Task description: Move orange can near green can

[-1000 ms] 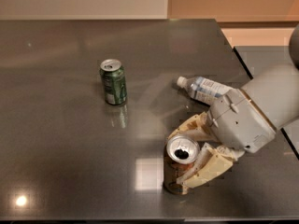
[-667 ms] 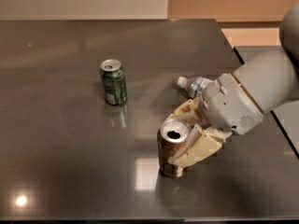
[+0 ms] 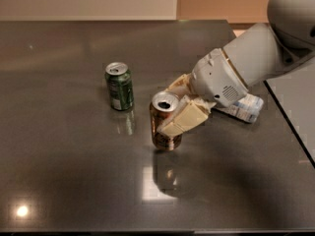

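Next, the gripper releases the orange can next to the green can [image 3: 144, 119], on the side that faces the plastic bottle. The orange can is still held upright in the gripper, just above the table near its middle.
The orange can [image 3: 164, 127] is held upright above the middle of the dark table, copper-toned with a silver top. My gripper [image 3: 173, 107] is shut on it, with one cream finger [image 3: 183, 120] across its front right side and the other behind it. The green can [image 3: 119, 86] stands upright to the left and a little further back, a short gap away from the orange can.
A plastic bottle [image 3: 244, 107] lies on its side behind my arm at the right. The table's right edge [image 3: 288, 119] runs diagonally there, with a paler surface beyond. Bright light reflections show on the tabletop [image 3: 59, 181] in front.
My gripper has carried the orange can left and away from the table's front, closer to the green can. The green can and bottle have not moved.
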Robot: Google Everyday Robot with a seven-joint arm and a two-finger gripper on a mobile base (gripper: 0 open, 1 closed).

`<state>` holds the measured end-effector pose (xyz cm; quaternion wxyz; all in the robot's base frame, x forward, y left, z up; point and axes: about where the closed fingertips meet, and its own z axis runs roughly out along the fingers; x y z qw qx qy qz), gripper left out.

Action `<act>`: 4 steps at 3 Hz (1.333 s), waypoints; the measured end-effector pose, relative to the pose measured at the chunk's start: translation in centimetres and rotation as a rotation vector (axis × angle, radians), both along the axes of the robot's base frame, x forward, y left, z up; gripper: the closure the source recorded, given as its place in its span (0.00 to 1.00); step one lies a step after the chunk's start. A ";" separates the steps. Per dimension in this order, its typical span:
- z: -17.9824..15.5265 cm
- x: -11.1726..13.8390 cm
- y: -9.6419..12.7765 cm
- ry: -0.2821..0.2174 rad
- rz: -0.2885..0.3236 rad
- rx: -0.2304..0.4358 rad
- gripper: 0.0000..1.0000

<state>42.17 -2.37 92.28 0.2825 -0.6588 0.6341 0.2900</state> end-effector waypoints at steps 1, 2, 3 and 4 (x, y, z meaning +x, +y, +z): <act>0.3 2.5 1.7 -0.003 -0.017 0.020 1.00; 0.4 4.9 3.5 -0.004 -0.024 0.043 1.00; -0.1 6.9 4.5 -0.001 -0.033 0.055 1.00; -0.8 8.6 5.0 -0.005 -0.043 0.057 0.82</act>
